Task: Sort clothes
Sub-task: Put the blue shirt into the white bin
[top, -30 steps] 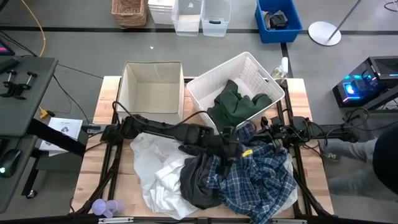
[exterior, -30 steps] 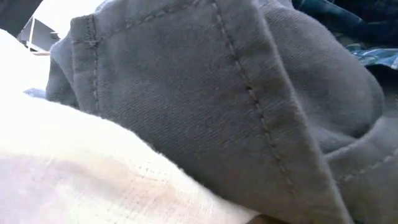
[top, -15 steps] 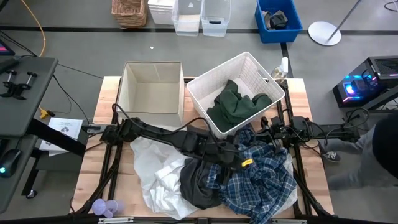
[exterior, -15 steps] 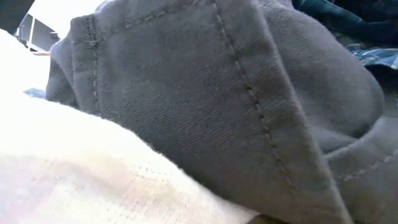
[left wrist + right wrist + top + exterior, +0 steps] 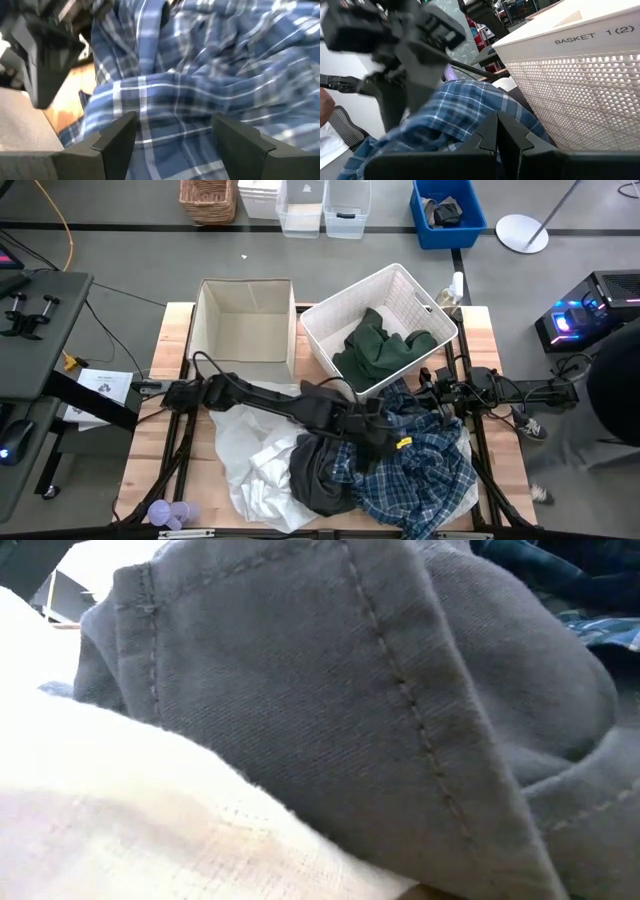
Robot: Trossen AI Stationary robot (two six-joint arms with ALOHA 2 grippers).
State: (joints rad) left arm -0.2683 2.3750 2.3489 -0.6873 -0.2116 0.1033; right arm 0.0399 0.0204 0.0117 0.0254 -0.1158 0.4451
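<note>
Next, the robot's left gripper will grip the side of the plaid shirt (image 5: 368, 469) (image 5: 172, 122) next to the dark grey garment.
A blue-white plaid shirt (image 5: 425, 470) lies crumpled on the table's near right, next to a dark grey garment (image 5: 318, 472) and two white garments (image 5: 250, 455). A dark green garment (image 5: 385, 350) lies in the white plastic basket (image 5: 410, 290). My left gripper (image 5: 385, 446) is open over the plaid shirt's left part (image 5: 175, 100), its fingers on either side of a fold. My right gripper (image 5: 420, 385) is shut and empty beside the basket's near wall (image 5: 570, 100), above the shirt's far edge. In the low view the dark grey garment (image 5: 350, 710) and white cloth (image 5: 130, 830) fill the picture. My left gripper points down at the plaid shirt with its open fingers (image 5: 117, 137) just over the cloth. I cannot tell whether they touch it.
A beige fabric bin (image 5: 245, 285) stands at the far left beside the basket. A purple object (image 5: 165, 513) lies at the near left corner. Papers (image 5: 103, 385) lie off the table's left edge. A person (image 5: 615, 410) stands past the right edge.
My left gripper has gone toward the table's near edge and a little right, from beside the basket to over the plaid shirt. The clothes have stayed where they were.
</note>
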